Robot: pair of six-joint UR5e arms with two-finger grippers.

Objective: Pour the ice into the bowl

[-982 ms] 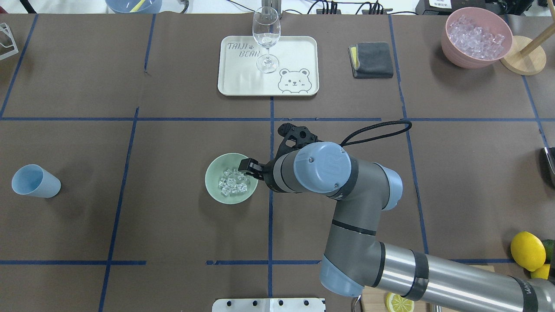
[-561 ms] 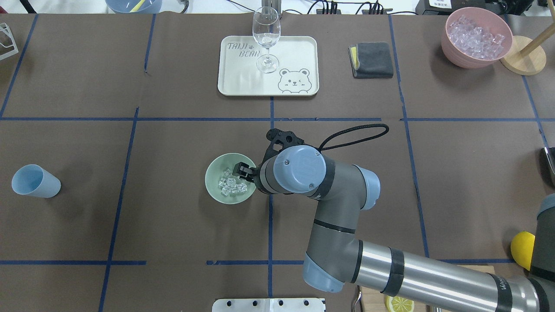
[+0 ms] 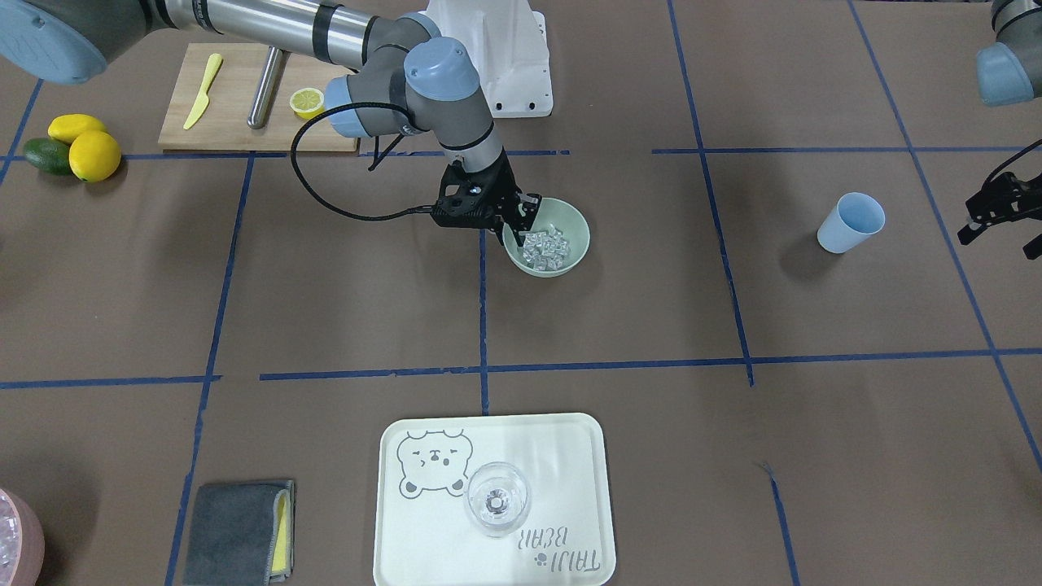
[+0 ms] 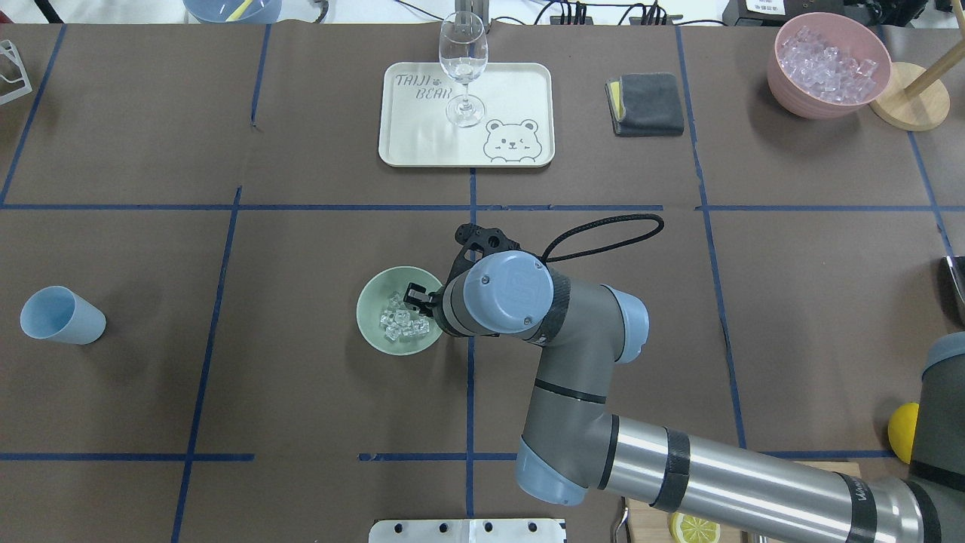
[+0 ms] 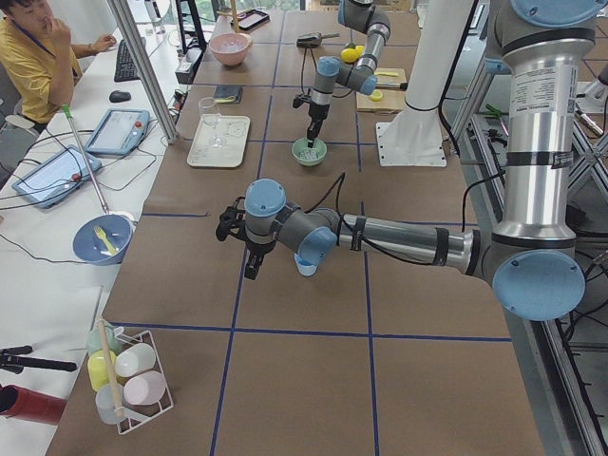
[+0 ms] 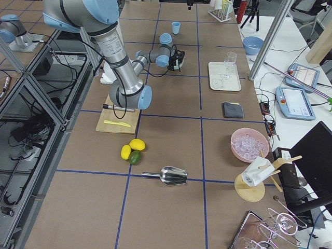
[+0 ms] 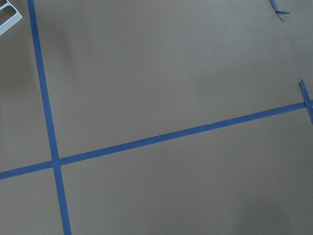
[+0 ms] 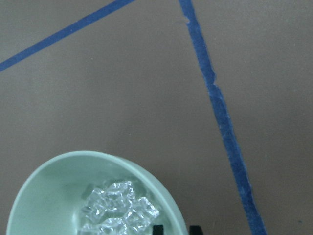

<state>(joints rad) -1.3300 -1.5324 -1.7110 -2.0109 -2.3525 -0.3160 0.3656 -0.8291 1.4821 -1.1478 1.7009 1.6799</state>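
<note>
Next, I let go of the pale green bowl with my right gripper on the bare table [image 3: 106, 267] just past the lemons, toward the pink bowl.
The pale green bowl [image 4: 372, 332] sits mid-table and holds the ice [image 4: 403, 324], a small heap of clear cubes. Both also show in the front view, the bowl [image 3: 576, 226] and the ice [image 3: 545, 248]. My right gripper [image 4: 417, 296] is at the bowl's right rim, its jaws drawn close astride that rim. The right wrist view shows the two fingertips [image 8: 157, 229] either side of the bowl's [image 8: 49, 186] rim, next to the ice [image 8: 122, 205]. My left gripper [image 3: 1000, 244] is open and empty beside the blue cup [image 3: 851, 222], apart from it.
A cream tray [image 4: 520, 83] with a wine glass [image 4: 463, 60] lies at the far centre. A grey cloth [image 4: 646, 104] and a pink bowl of icy pieces [image 4: 829, 64] are far right. The cutting board [image 3: 244, 89] and lemons [image 3: 94, 155] are near the robot's right.
My right arm has moved left toward the bowl, slowing down. Its fingers have come in over the bowl's right rim. The bowl, ice and cup have not moved.
</note>
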